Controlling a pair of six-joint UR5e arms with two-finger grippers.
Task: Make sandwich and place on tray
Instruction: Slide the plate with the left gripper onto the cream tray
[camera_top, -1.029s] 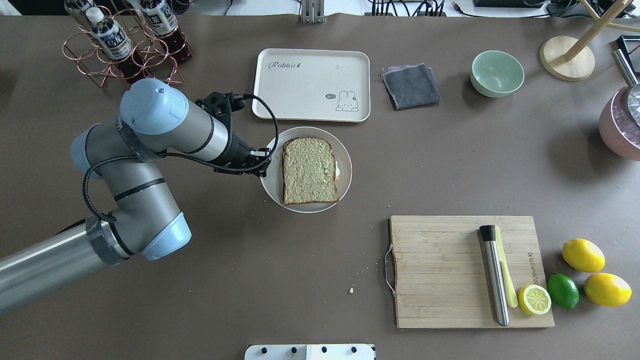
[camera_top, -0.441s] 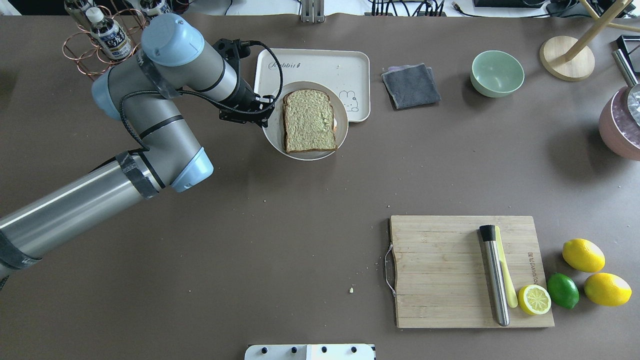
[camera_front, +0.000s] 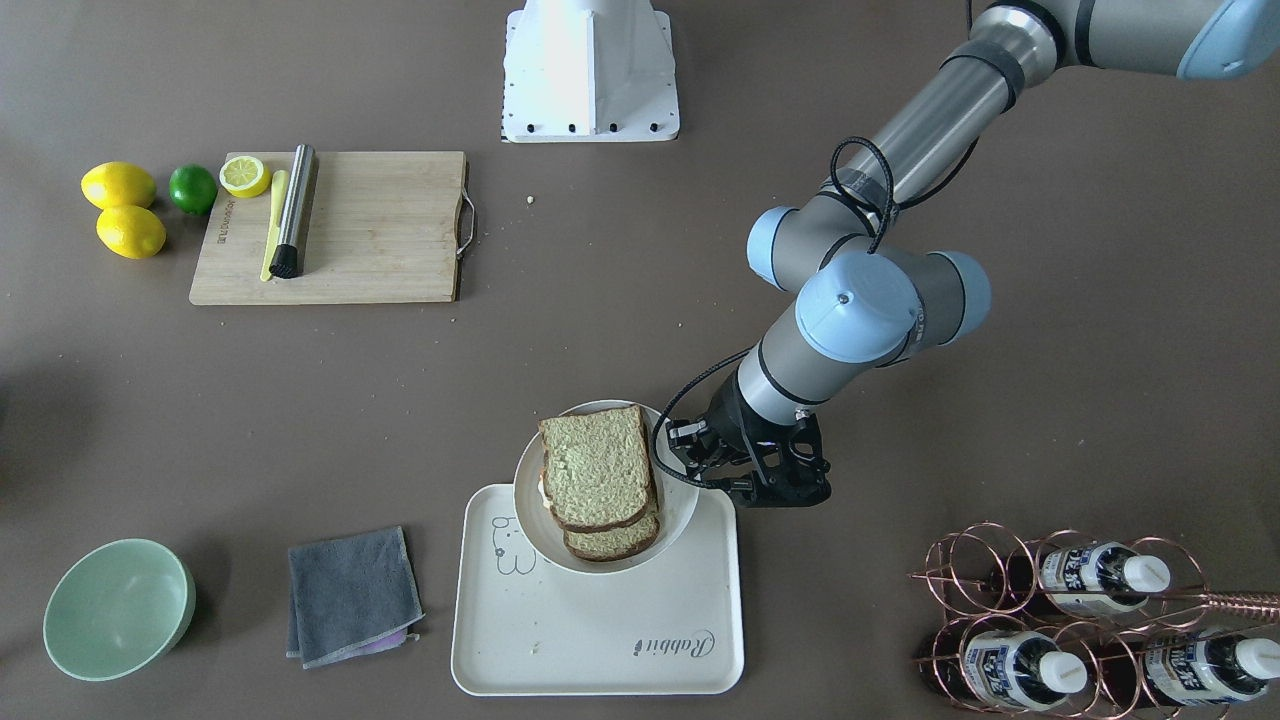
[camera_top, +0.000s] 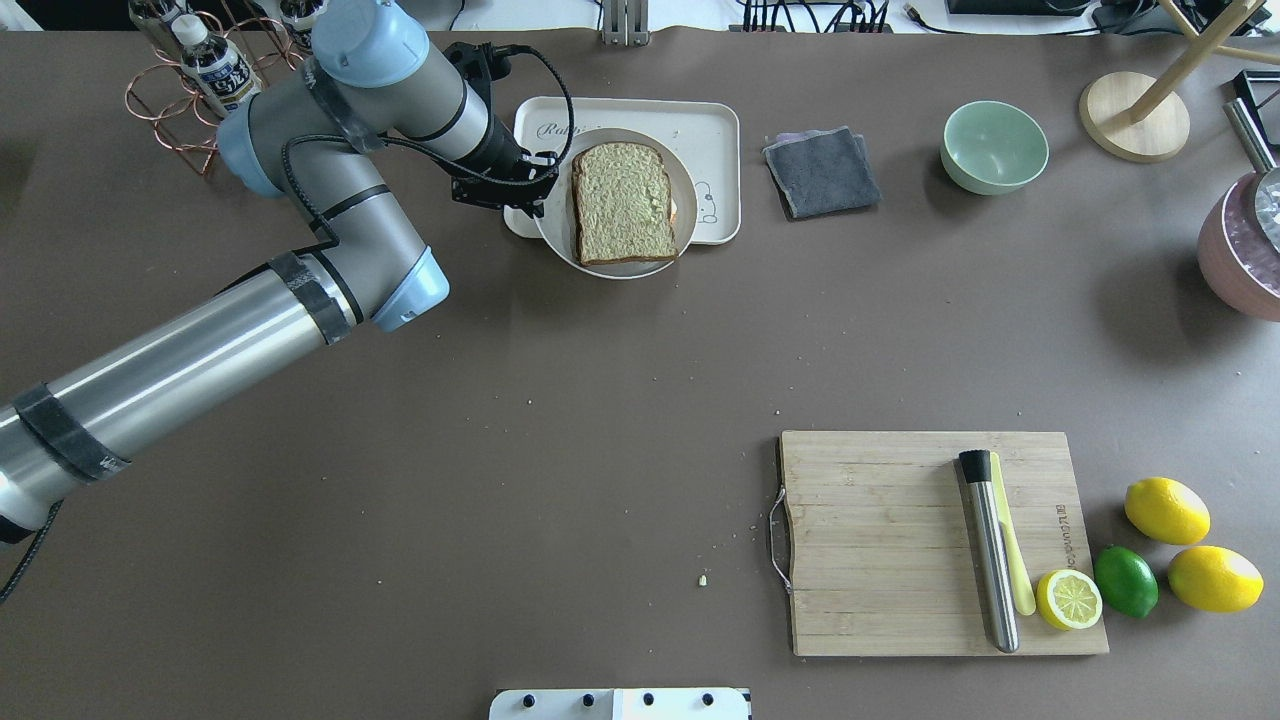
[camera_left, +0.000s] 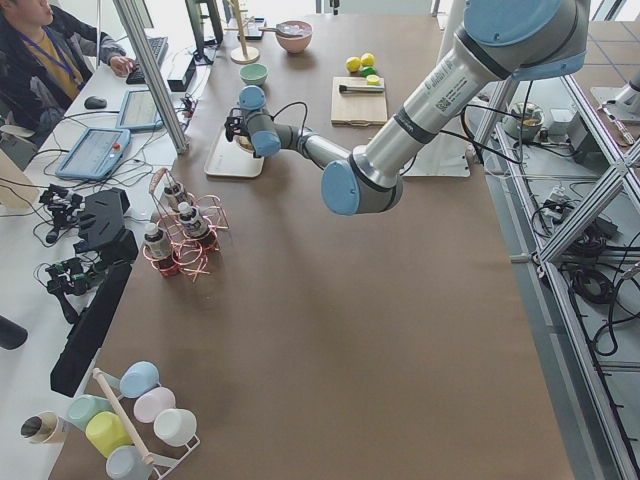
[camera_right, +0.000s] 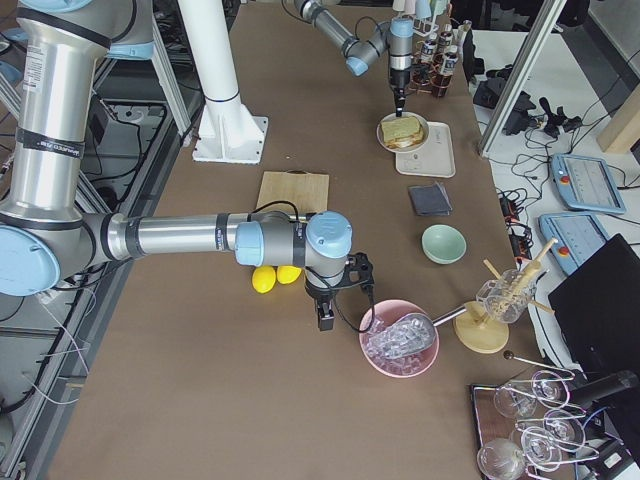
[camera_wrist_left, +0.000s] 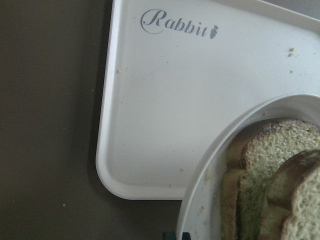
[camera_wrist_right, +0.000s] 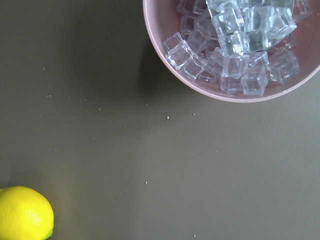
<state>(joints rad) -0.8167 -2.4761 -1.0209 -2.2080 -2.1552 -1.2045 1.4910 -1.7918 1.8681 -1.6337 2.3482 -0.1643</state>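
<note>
The left gripper will release the white plate with the sandwich on the middle of the cream tray (camera_front: 602, 583) (camera_wrist_left: 257, 98).
The sandwich (camera_top: 623, 202) is two brown-crusted bread slices stacked on a small round white plate (camera_top: 560, 238); only a sliver of egg shows at its edge. My left gripper (camera_top: 540, 190) is shut on the plate's left rim. It holds the plate over the near part of the cream tray (camera_top: 700, 120); I cannot tell whether the plate touches it. The front view shows the same gripper (camera_front: 690, 470), sandwich (camera_front: 598, 465), plate (camera_front: 678, 515) and tray (camera_front: 600, 620). The left wrist view shows the tray (camera_wrist_left: 165, 125) and plate rim (camera_wrist_left: 215, 165). My right gripper (camera_right: 322, 318) shows only from the side; I cannot tell its state.
A copper wire rack of bottles (camera_top: 200, 80) stands just left of the left arm. A grey cloth (camera_top: 822, 172) and a green bowl (camera_top: 994, 147) lie right of the tray. A wooden cutting board (camera_top: 880, 540) with a muddler, lemons and a lime is near right. A pink bowl of ice (camera_wrist_right: 240, 45) sits by the right gripper.
My left arm has carried the plate with the sandwich away from the robot, from the bare table to over the tray. The gripper stays shut on the rim.
</note>
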